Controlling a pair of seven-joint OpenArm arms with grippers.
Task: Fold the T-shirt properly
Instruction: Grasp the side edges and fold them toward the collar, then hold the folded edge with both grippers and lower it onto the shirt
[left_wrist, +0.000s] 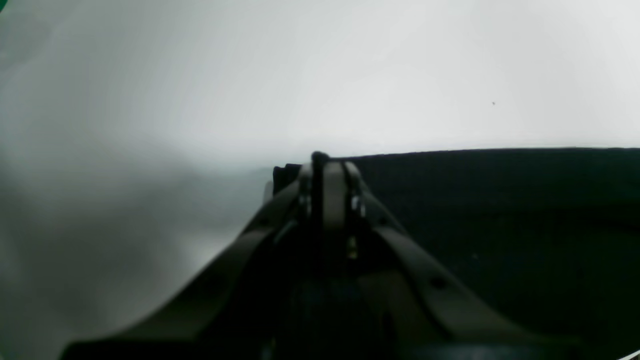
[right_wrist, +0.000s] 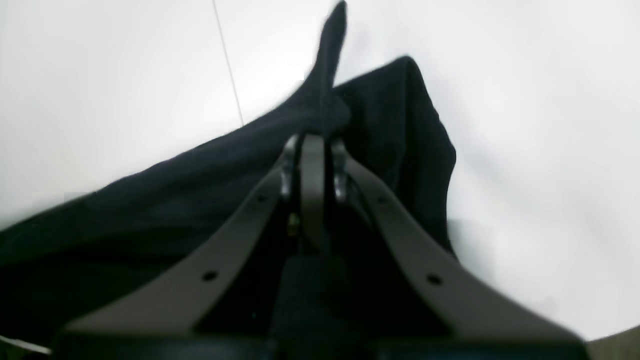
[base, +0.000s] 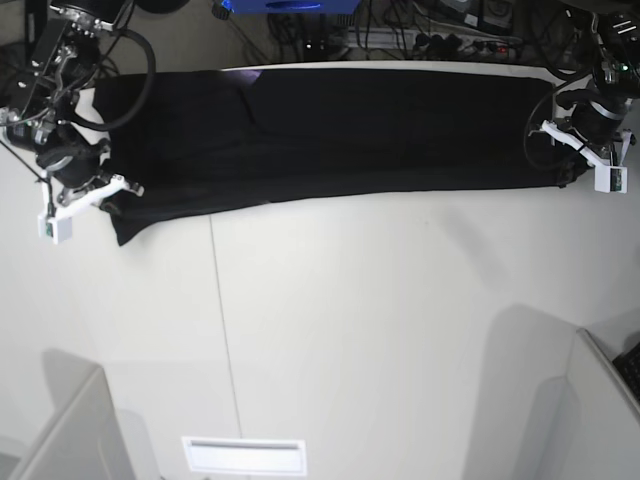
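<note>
My right gripper should release the T-shirt's fold midway across the black band's end (base: 120, 132) near the seam, toward the cables.
The black T-shirt (base: 330, 140) lies plain side up, stretched into a long band across the far part of the white table (base: 350, 330). No print shows. My right gripper (base: 110, 195) is at the band's left end. In the right wrist view the right gripper (right_wrist: 315, 137) is shut on a fold of the black cloth (right_wrist: 175, 200). My left gripper (base: 570, 175) is at the band's right end. In the left wrist view the left gripper (left_wrist: 320, 160) is shut on the cloth's edge (left_wrist: 500, 225), low over the table.
A thin seam (base: 215, 300) runs front to back through the table top. A white slot plate (base: 243, 455) sits at the front edge. Grey partitions stand at the front left (base: 60, 430) and front right (base: 600, 410). Cables and a power strip (base: 450, 45) lie behind the table.
</note>
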